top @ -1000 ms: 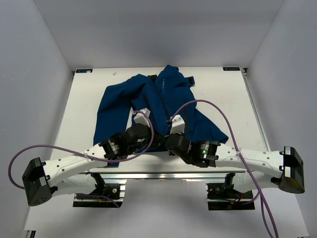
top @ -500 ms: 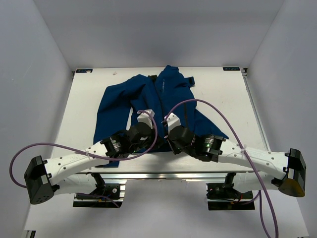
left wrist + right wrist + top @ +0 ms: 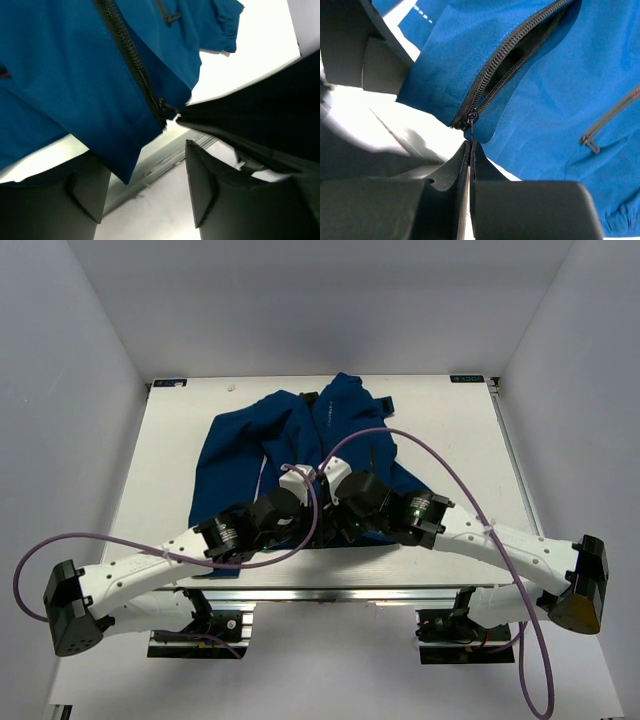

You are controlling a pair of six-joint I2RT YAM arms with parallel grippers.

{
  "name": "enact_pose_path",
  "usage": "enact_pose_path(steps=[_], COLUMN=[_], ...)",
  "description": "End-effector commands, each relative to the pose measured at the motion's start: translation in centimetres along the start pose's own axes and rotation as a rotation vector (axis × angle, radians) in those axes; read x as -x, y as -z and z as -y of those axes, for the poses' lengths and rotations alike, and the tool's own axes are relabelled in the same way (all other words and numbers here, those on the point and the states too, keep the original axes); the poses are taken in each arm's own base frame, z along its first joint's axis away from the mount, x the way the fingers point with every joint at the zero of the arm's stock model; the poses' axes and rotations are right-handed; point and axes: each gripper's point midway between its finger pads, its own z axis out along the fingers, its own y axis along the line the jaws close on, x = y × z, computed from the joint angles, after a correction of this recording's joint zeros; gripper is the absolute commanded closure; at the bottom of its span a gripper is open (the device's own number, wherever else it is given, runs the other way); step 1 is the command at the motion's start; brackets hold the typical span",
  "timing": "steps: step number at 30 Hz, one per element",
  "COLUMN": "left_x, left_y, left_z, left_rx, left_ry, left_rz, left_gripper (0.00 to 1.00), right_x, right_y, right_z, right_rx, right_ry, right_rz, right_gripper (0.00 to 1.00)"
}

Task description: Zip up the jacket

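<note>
Next, my left gripper pinches the zipper's bottom end (image 3: pixel 162 124) before my right gripper pulls the slider, because the jacket's hem corner is loose beyond my left gripper's fingers.
The royal-blue jacket (image 3: pixel 290 435) lies spread on the white table, collar at the far side, its dark zipper (image 3: pixel 328 435) running down the middle. In the right wrist view my right gripper (image 3: pixel 470 144) is shut on the zipper pull just under the slider (image 3: pixel 470 119). Above the slider the two rows of teeth (image 3: pixel 512 47) gape apart. My left gripper (image 3: pixel 142 192) is open right beside it at the bottom hem. The hem corner (image 3: pixel 125 172) hangs just beyond its fingers (image 3: pixel 200 187), and nothing is gripped. From above, both grippers (image 3: pixel 300 480) (image 3: pixel 335 480) meet at the jacket's lower front.
An aluminium rail (image 3: pixel 320 592) runs along the table's near edge, just below the hem. Purple cables (image 3: pixel 420 455) arch over both arms and over the jacket's right side. The left sleeve (image 3: pixel 215 475) reaches toward the near left. Grey walls close in the table (image 3: pixel 470 460).
Both grippers have shifted only slightly at the jacket's lower front, the right one mainly upwards. The left gripper's jaws have come apart.
</note>
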Motion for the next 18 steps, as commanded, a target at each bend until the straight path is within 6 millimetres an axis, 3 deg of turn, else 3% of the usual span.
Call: enact_pose_path(steps=[1,4,9,11,14,18], left_x=[3.0,4.0,4.5,6.0,6.3,6.9], left_y=[2.4,3.2,3.8,4.1,3.7,3.1], left_z=[1.9,2.1,1.2,0.7,-0.6,-0.2], left_rx=[-0.095,-0.109,-0.065,0.001,0.079,0.107], left_ry=[-0.112,-0.163,-0.323,-0.394,-0.548,-0.668], left_rz=[0.103,0.146,0.138,0.153,0.114,0.075], left_gripper=[0.25,0.02,0.02,0.02,0.02,0.02], right_x=[2.7,3.1,2.9,3.4,3.5,4.6], right_y=[1.7,1.8,2.2,2.3,2.4,2.6], right_z=[-0.8,-0.2,0.3,0.5,1.0,1.3], right_rx=[0.124,0.148,0.205,0.225,0.262,0.295], right_ry=[-0.004,-0.011,-0.018,-0.022,-0.043,-0.064], right_rz=[0.037,0.016,-0.043,-0.049,-0.068,-0.077], right_gripper=[1.00,1.00,1.00,1.00,1.00,1.00])
